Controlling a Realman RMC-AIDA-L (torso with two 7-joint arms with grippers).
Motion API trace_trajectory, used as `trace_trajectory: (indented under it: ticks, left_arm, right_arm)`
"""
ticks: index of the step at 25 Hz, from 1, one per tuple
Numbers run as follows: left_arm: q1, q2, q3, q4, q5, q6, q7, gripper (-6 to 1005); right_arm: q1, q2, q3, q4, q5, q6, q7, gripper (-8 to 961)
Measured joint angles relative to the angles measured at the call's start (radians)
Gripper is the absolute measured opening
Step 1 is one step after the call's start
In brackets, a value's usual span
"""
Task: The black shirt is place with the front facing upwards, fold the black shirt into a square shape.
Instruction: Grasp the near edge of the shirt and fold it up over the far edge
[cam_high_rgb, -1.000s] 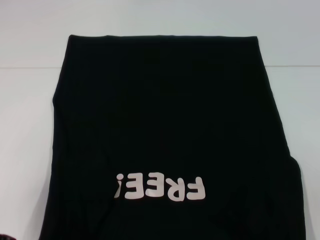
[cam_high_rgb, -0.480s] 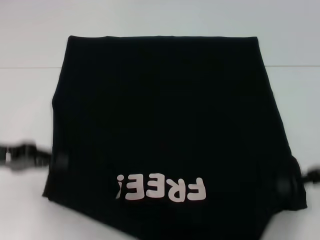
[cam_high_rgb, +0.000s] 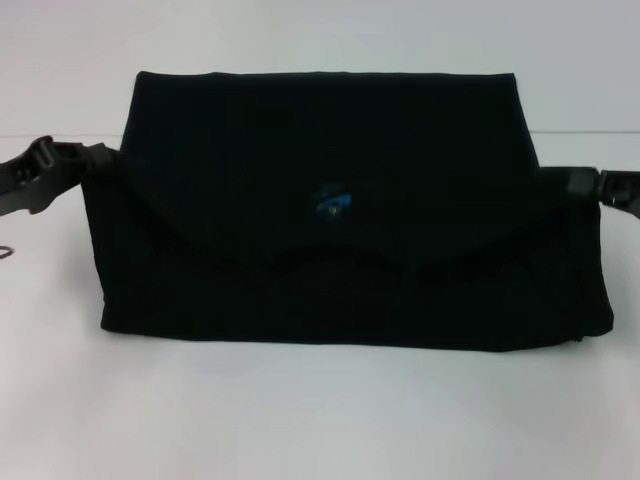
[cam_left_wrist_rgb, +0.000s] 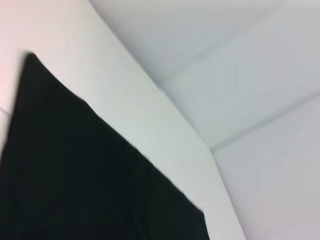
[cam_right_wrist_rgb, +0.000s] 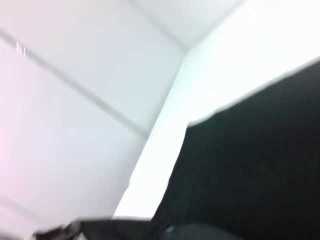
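Note:
My left gripper is going to let go of the folded-over cloth on the far half of the black shirt, just inside its side edge (cam_high_rgb: 148, 157).
The black shirt (cam_high_rgb: 340, 260) lies on the white table (cam_high_rgb: 320, 420), its near part folded over toward the far edge. The blue neck label (cam_high_rgb: 332, 200) shows on top in the middle, and the cream lettering is hidden. My left gripper (cam_high_rgb: 105, 158) holds the shirt's left edge and my right gripper (cam_high_rgb: 555, 182) holds its right edge, both shut on cloth. The shirt also shows in the left wrist view (cam_left_wrist_rgb: 75, 175) and the right wrist view (cam_right_wrist_rgb: 250, 165). Only the right wrist view shows a gripper tip.
The white table surrounds the shirt, with bare surface in front (cam_high_rgb: 320, 420) and on both sides. A seam line crosses the table under the shirt's far part (cam_high_rgb: 60, 133). A small dark mark sits at the left edge (cam_high_rgb: 5, 250).
Both grippers carried the shirt's near part up and away from me, over the far part. The lettering has turned under and the neck label now faces up.

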Motion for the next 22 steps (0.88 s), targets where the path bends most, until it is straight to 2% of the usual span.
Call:
trace_trajectory:
  ticks: [2,5,8,13,16,22]
  left_arm:
    - [-0.001,-0.027,0.0,-0.012,-0.04,-0.07,0.041,41]
    - [-0.006,-0.06,0.005,-0.016,-0.072,-0.136,0.097,41]
    - [-0.013,-0.083,0.006,-0.022,-0.088,-0.184,0.148,41]
    - [-0.024,-0.119,0.012,-0.024,-0.126,-0.269,0.227,41]
    - [-0.036,-0.132,0.033,-0.024,-0.128,-0.323,0.247,42]
    - [-0.056,-0.156,0.079,-0.025,-0.129,-0.399,0.276,42]
  right_arm:
    - [-0.003,0.016,0.0,0.021,0.019,0.082,-0.052,77]
    - [0.003,0.051,0.007,0.032,0.023,0.176,-0.114,78]
    - [0.013,0.085,0.008,0.033,0.028,0.266,-0.167,78]
    - [0.032,0.131,-0.001,0.036,0.067,0.403,-0.243,78]
    - [0.045,0.148,-0.004,0.037,0.076,0.477,-0.271,78]
    - [0.056,0.166,-0.014,0.04,0.078,0.585,-0.292,77]
